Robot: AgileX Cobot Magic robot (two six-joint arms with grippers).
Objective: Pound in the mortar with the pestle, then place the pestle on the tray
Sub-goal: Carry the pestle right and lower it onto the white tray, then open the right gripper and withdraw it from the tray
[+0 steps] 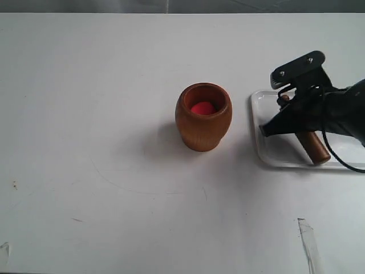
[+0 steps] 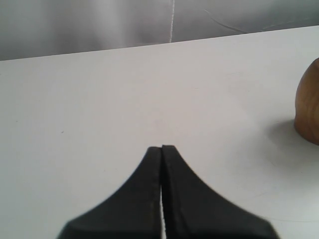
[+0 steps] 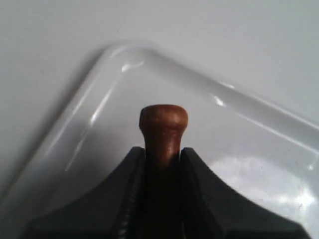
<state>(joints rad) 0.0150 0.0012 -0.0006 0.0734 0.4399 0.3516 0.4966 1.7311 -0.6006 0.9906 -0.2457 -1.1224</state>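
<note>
Next, my right gripper lets go of the pestle on the white tray's bottom [image 1: 309,132], toward the tray's rim nearest the mortar.
The light brown mortar [image 1: 203,128] stands upright mid-table with a red lump [image 1: 202,108] inside. My right gripper [image 1: 288,111] is shut on the narrow neck of the dark brown pestle [image 1: 315,149] over the white tray [image 1: 272,155] at the right. The pestle's thick end is low at the tray floor; whether it touches I cannot tell. In the right wrist view the pestle's knob [image 3: 163,119] juts past the right gripper [image 3: 163,152] toward a tray corner [image 3: 102,87]. The left gripper [image 2: 162,147] is shut on nothing above bare table, with the mortar's side [image 2: 309,104] off at the edge.
The white table [image 1: 102,114] spreads wide around the mortar. A piece of clear tape [image 1: 308,242] lies near the front right, and small marks dot the front left. The left arm is outside the exterior view.
</note>
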